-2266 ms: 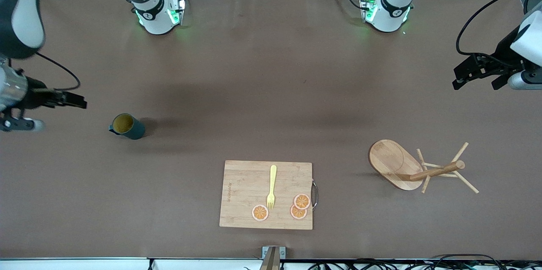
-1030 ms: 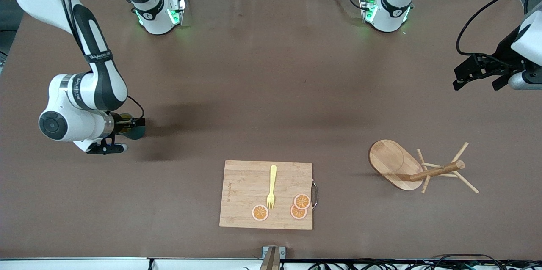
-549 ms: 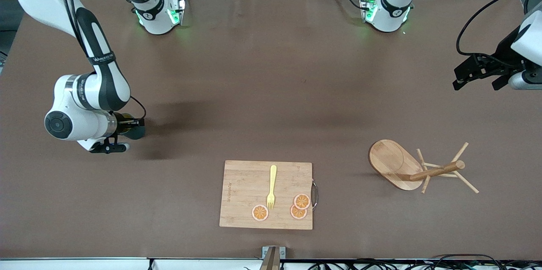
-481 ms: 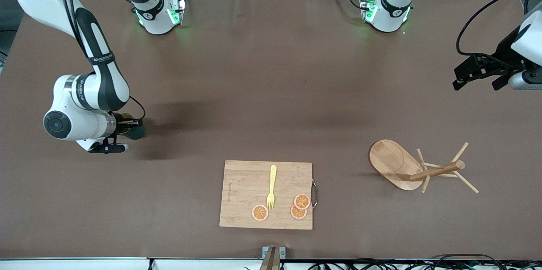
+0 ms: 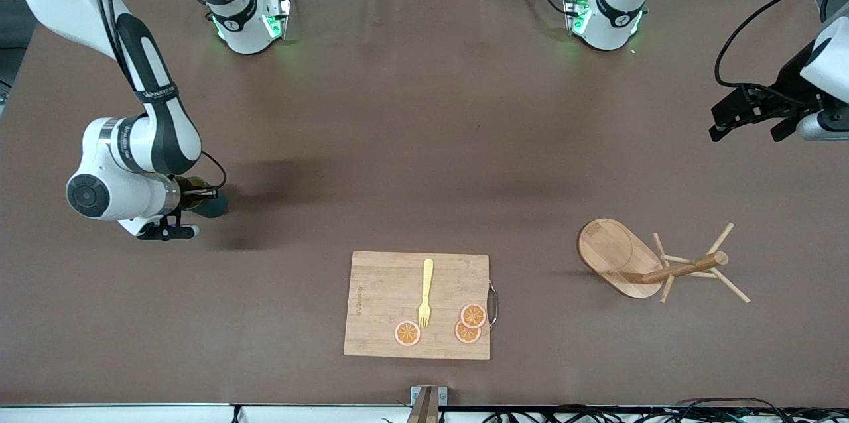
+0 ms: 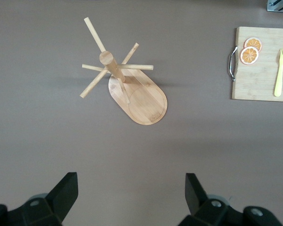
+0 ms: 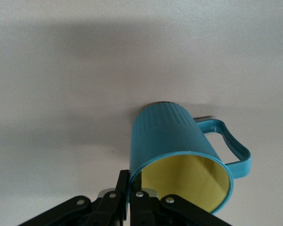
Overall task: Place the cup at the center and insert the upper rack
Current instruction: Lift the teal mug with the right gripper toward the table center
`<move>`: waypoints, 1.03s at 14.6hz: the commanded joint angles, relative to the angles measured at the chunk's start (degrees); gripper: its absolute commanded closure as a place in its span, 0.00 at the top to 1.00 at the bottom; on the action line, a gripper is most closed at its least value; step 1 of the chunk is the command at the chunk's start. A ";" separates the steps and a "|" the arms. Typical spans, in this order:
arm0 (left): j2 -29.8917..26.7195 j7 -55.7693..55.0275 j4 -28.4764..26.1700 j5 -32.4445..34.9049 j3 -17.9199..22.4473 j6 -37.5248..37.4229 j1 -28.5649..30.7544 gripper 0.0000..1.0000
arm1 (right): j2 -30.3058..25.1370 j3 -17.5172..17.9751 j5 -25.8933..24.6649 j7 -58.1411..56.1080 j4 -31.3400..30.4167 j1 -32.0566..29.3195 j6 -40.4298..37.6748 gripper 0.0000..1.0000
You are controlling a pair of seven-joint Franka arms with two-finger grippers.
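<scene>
I need to let go of the teal cup with my right gripper on the bare table [image 5: 471, 156], well behind the handle end of the cutting board.
The teal cup [image 5: 215, 205] stands toward the right arm's end of the table, mostly hidden under the right wrist. My right gripper [image 5: 204, 195] is shut on the cup's rim; in the right wrist view the fingers [image 7: 124, 184] pinch the wall of the cup [image 7: 172, 139], one inside its yellow interior, the handle pointing away. The wooden mug tree [image 5: 617, 254] stands on its oval base toward the left arm's end; it also shows in the left wrist view [image 6: 140, 96]. My left gripper [image 5: 743, 119] waits open and empty above the table there, its fingers [image 6: 61, 193] wide apart.
A wooden cutting board [image 5: 385, 303] lies near the front edge at mid-table, with a yellow fork [image 5: 425, 292] and orange slices [image 5: 472, 315] on it. It also shows in the left wrist view [image 6: 259, 70]. The two arm bases stand along the table's back edge.
The right arm has come in from the table's end to the cup and its gripper now grips the rim. In the last half second it barely shifted. The left arm has not moved.
</scene>
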 commanded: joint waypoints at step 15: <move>0.07 1.35 0.46 0.00 -0.10 0.19 0.16 1.00 | 15.22 0.62 11.42 37.54 36.44 39.86 -8.58 0.00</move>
